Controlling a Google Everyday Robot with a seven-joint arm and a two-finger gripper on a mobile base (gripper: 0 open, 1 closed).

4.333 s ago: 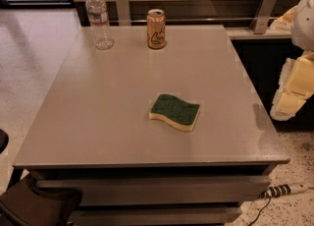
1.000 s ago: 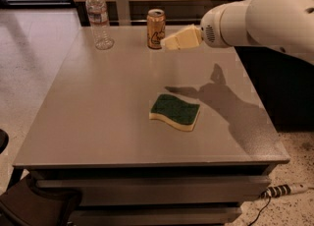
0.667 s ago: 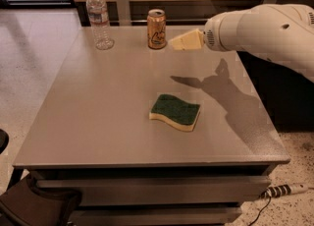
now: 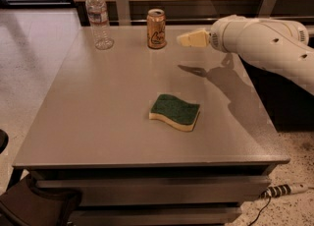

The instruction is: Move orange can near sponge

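Note:
I move my gripper to the orange can next and close it on the can's middle [image 4: 156, 28], about halfway between its top and bottom.
The orange can [image 4: 156, 28] stands upright at the far edge of the grey table [image 4: 98, 122], near the middle. The sponge [image 4: 175, 112], green on top with a pale yellow layer, lies flat in the middle of the table. My gripper [image 4: 189, 39] reaches in from the right on a white arm [image 4: 265, 43] and hovers above the table, just right of the can and apart from it. It holds nothing that I can see.
A clear plastic water bottle [image 4: 98, 17] stands at the far left of the table, left of the can. A wood-panelled wall with metal brackets [image 4: 122, 5] runs behind the table. A power strip [image 4: 287, 189] lies on the floor at the lower right.
The arm came in from the right side to beside the can. Over the last second the gripper has come down and moved slightly to the right. The can and the sponge have not moved.

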